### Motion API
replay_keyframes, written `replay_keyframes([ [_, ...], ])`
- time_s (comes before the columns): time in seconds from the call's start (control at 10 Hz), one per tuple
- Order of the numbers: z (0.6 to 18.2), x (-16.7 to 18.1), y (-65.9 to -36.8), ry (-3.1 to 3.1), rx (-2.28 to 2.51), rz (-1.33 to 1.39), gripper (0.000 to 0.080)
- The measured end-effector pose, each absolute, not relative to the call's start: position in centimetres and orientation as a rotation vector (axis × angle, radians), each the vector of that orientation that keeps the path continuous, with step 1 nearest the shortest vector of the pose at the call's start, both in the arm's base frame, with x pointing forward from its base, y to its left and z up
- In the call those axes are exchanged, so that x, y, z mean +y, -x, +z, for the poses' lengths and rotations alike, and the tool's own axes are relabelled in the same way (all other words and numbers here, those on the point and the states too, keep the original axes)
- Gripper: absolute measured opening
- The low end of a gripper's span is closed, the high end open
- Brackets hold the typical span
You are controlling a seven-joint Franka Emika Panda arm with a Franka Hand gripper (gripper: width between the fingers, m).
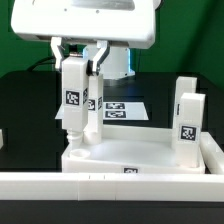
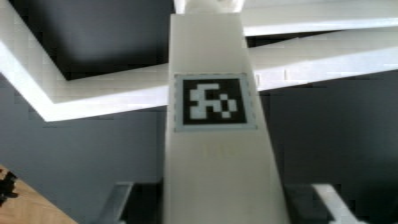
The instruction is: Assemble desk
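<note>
My gripper is set to place the white desk leg. Next, I let go of it upright in the desk top's near corner [image 1: 77,152] [image 2: 210,5], just before the second leg.
My gripper [image 1: 80,58] is shut on the upper end of a white desk leg [image 1: 72,100], which hangs upright with a black-and-white tag facing the camera. Its narrow lower end meets the near corner of the white desk top [image 1: 130,155] on the exterior view's left; whether it is seated there I cannot tell. A second leg [image 1: 93,105] stands just behind it. Another leg [image 1: 190,120] stands upright at the top's corner on the exterior view's right. In the wrist view the held leg [image 2: 222,100] fills the middle between the fingers [image 2: 118,200], with the top's rim [image 2: 71,90] beyond; the gripper [image 2: 222,208] straddles it.
The marker board [image 1: 125,108] lies flat on the black table behind the desk top. A low white border wall [image 1: 100,190] runs along the front. The gripper's own white housing [image 1: 90,20] hangs above its fingers.
</note>
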State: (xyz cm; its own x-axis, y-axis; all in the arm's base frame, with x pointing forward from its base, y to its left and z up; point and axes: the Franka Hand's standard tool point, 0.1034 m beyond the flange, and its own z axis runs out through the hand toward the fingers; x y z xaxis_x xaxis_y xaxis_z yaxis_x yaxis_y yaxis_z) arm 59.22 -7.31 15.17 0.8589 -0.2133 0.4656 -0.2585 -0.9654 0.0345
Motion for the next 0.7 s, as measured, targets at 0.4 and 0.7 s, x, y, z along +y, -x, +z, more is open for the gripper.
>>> replay_keyframes([
  [0.4,14.0,-7.0,-59.2,-2.935,-0.358,0.694,0.029],
  [0.7,13.9,-6.9,-59.1,-2.936,-0.354,0.691,0.029],
])
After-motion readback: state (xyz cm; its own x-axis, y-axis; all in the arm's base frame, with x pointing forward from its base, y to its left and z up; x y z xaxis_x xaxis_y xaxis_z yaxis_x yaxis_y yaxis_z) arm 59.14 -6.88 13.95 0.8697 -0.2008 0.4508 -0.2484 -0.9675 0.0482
